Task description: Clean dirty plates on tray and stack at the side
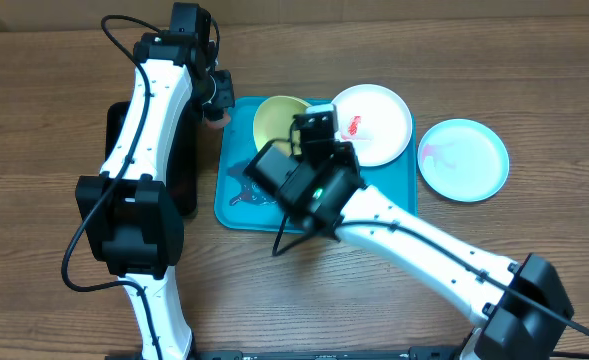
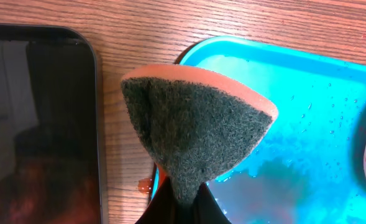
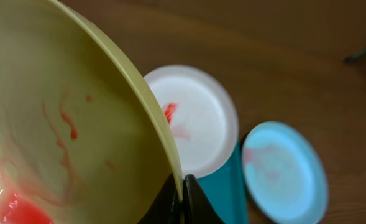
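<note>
My right gripper has the yellow-green plate. Next, I let go of it with that gripper on top of the pale blue plate (image 1: 463,161) (image 3: 285,173) beside the turquoise tray.
My right gripper (image 3: 181,196) is shut on the rim of the pale yellow-green plate (image 1: 277,120) and holds it tilted over the turquoise tray (image 1: 236,205). In the right wrist view the plate (image 3: 64,124) shows red smears. My left gripper (image 2: 181,202) is shut on an orange sponge with a green scouring face (image 2: 195,118), held over the tray's far-left corner (image 2: 307,93). The white plate (image 1: 379,120), with a red smear, rests on the tray's far right corner. The pale blue plate (image 1: 464,160) lies on the table to the right of the tray.
A black rectangular tray (image 1: 186,175) lies left of the turquoise tray, under my left arm; it also shows in the left wrist view (image 2: 40,124). The turquoise tray holds water drops and a wet red-tinted patch (image 2: 276,180).
</note>
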### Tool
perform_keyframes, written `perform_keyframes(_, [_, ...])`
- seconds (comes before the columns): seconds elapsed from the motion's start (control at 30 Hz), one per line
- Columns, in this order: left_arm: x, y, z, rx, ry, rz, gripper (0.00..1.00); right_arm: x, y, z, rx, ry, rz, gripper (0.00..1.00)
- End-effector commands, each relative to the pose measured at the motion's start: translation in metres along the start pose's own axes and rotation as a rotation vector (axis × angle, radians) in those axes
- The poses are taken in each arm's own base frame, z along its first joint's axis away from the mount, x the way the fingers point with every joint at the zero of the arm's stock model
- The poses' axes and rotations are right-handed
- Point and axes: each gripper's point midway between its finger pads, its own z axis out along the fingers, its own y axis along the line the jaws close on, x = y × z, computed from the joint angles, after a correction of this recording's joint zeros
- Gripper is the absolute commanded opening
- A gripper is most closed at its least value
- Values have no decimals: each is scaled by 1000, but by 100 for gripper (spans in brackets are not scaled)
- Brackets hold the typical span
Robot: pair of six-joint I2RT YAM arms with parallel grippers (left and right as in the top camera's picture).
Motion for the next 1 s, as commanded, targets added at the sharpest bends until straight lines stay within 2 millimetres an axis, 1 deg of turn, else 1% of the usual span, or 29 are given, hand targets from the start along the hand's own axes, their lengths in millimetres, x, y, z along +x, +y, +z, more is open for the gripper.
perform_keyframes(0.0, [-5, -4, -8, -1, -26, -1, 4, -42, -35, -32, 239, -265, 7, 4])
perform_keyframes(0.07, [-5, -4, -8, -1, -26, -1, 4, -51, -39, -49, 299, -349, 0, 4])
perform_keyframes(0.17, [-5, -4, -8, -1, -26, -1, 4, -58, -41, -65, 341, -419, -3, 4])
perform_keyframes(0.23, [-5, -4, -8, -1, -26, -1, 4, -58, -37, -71, 336, -432, -21, 4])
perform_keyframes(0.33, [-5, -4, -8, -1, -26, -1, 4, -57, -34, -74, 327, -437, -25, 4])
perform_keyframes(0.57, [-5, -4, -8, 0, -25, -1, 4, -57, -34, -74, 327, -437, -25, 4])
perform_keyframes(0.67, [-4, -8, -7, 1, -24, 6, 4, -57, -33, -73, 321, -433, -25, 4])
perform_keyframes(0.73, [-3, -11, -7, 3, -24, 14, 4, -52, -27, -67, 278, -395, -24, 4])
perform_keyframes(0.8, [-3, -15, -7, 6, -25, 21, 4, -40, -15, -54, 188, -309, -21, 4])
perform_keyframes(0.87, [-2, -18, -7, 7, -26, 28, 5, -25, -4, -37, 88, -194, 34, 4])
perform_keyframes(0.97, [-2, -19, -7, 8, -25, 30, 4, 0, 2, -10, -18, 5, 150, 4])
